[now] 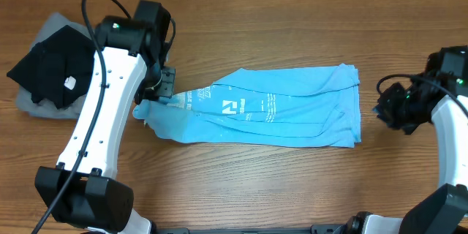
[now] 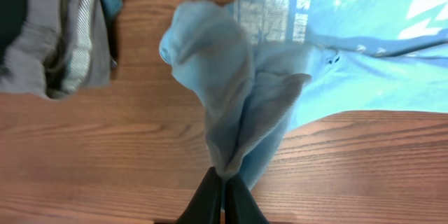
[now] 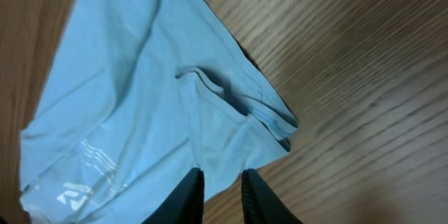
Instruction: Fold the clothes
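I need to release the shirt's bunched end (image 1: 191, 114) from my left gripper on the table, just left of the white lettering closest to it.
A light sky-blue T-shirt (image 1: 278, 106) with white lettering lies folded lengthwise across the middle of the table. Its left end is bunched and lifted, and my left gripper (image 1: 150, 101) is shut on it. The left wrist view shows the gathered blue cloth (image 2: 238, 105) rising from the closed left gripper (image 2: 224, 176). My right gripper (image 1: 382, 108) hangs just beyond the shirt's right edge, apart from it. In the right wrist view the right gripper (image 3: 222, 175) is open above the shirt's corner (image 3: 231, 140), holding nothing.
A pile of black and grey clothes (image 1: 51, 69) lies at the far left of the table, seen as grey folds (image 2: 63, 35) in the left wrist view. Bare wood table (image 1: 292, 183) surrounds the shirt.
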